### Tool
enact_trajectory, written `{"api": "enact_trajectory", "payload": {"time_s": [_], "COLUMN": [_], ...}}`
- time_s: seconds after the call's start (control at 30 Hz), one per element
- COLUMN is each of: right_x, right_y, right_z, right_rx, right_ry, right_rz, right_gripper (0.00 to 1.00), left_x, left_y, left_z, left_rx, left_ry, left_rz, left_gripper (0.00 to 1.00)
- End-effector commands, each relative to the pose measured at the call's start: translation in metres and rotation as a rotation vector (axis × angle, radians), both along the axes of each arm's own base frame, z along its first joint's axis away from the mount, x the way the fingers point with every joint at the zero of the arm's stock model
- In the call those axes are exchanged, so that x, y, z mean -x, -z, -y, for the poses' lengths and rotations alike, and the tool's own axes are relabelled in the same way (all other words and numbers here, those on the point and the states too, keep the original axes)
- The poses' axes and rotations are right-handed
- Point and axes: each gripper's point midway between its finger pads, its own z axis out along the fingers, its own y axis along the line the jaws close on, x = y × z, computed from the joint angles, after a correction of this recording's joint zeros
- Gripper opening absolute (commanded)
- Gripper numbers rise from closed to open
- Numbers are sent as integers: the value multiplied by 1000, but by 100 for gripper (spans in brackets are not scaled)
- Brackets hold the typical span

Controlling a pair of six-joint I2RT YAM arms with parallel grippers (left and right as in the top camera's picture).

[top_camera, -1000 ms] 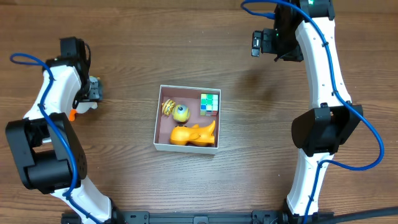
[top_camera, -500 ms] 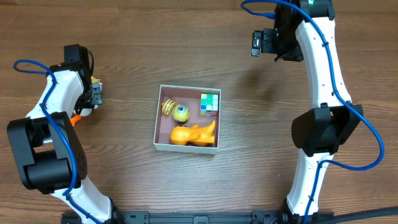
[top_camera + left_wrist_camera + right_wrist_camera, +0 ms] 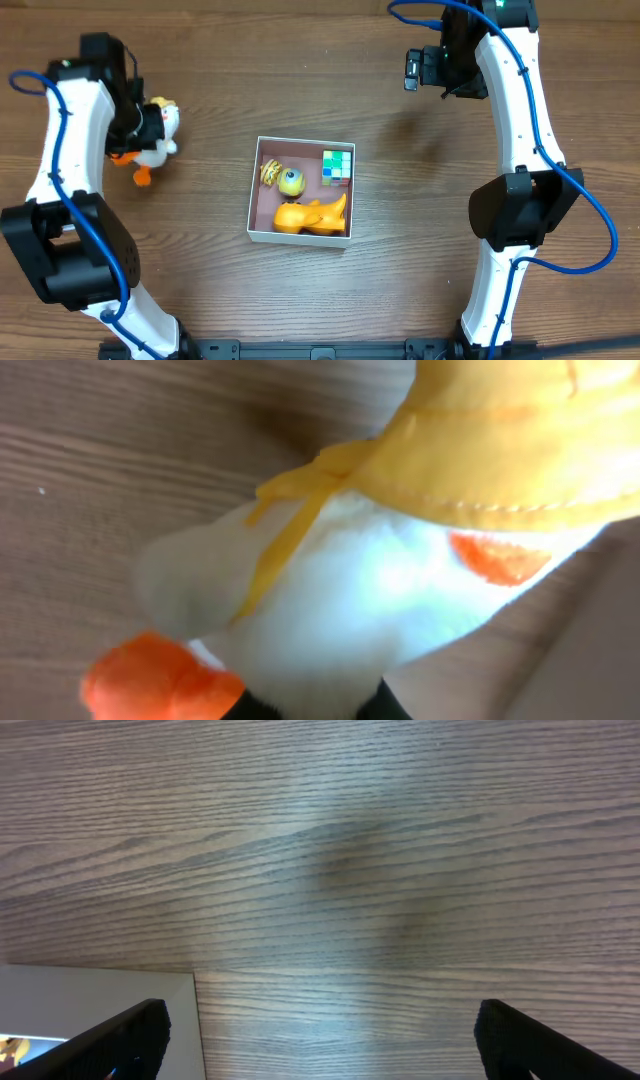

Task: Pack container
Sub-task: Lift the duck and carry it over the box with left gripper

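My left gripper needs to let go of the white plush duck on the orange-yellow whale toy inside the box (image 3: 317, 205).
The container (image 3: 298, 237) is a square white-walled box in the middle of the table. It holds an orange-yellow whale toy (image 3: 310, 214), a yellow one-eyed ball (image 3: 291, 181), a small burger (image 3: 269, 171) and a green cube (image 3: 337, 166). Left of the box, my left gripper (image 3: 140, 132) is shut on a white plush duck (image 3: 158, 137) with a yellow hat and orange feet. That plush duck (image 3: 360, 590) fills the left wrist view, with my left gripper (image 3: 322, 710) pinching its lower body. My right gripper (image 3: 420, 68) hovers open at the back right, and my right gripper (image 3: 335, 1045) has only wood between its fingers.
A corner of the container (image 3: 100, 1005) shows at the lower left of the right wrist view. Bare wooden table (image 3: 400, 280) surrounds the box on all sides.
My left gripper has shut on the plush duck and moved toward the back of the table with it. The right arm has not moved.
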Motion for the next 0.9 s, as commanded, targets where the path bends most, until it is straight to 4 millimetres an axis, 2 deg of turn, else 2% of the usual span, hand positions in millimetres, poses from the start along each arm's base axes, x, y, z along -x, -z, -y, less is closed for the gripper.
{"api": "enact_trajectory", "payload": {"time_s": [0.0, 0.07, 0.13, 0.27, 0.43, 0.63, 0.73, 0.87], "right_x": [-4, -4, -4, -4, -4, -4, -4, -4], "right_y": [-10, -10, -10, -10, -10, -10, -10, -10], "right_z": [1, 1, 1, 1, 1, 1, 1, 1], "right_rx": [7, 7, 7, 7, 7, 7, 7, 7], "right_ry": [9, 9, 9, 9, 9, 9, 9, 9], "right_rz": [36, 36, 36, 36, 36, 36, 36, 36], "right_gripper": [100, 100, 100, 100, 100, 100, 100, 100], "left_x": [-22, -22, -18, -3, 21, 46, 49, 45], "left_y": [-58, -84, -100, -117, -113, -107, -100, -77], "left_z": [37, 61, 79, 131, 201, 251, 265, 274], "left_rx": [198, 281, 304, 300, 230, 90, 30, -2], "left_ry": [98, 193, 272, 507, 785, 1029, 1108, 1136], "left_rz": [139, 177, 191, 179, 128, 102, 112, 110], "left_gripper": [4, 4, 4, 4, 4, 4, 5, 4]}}
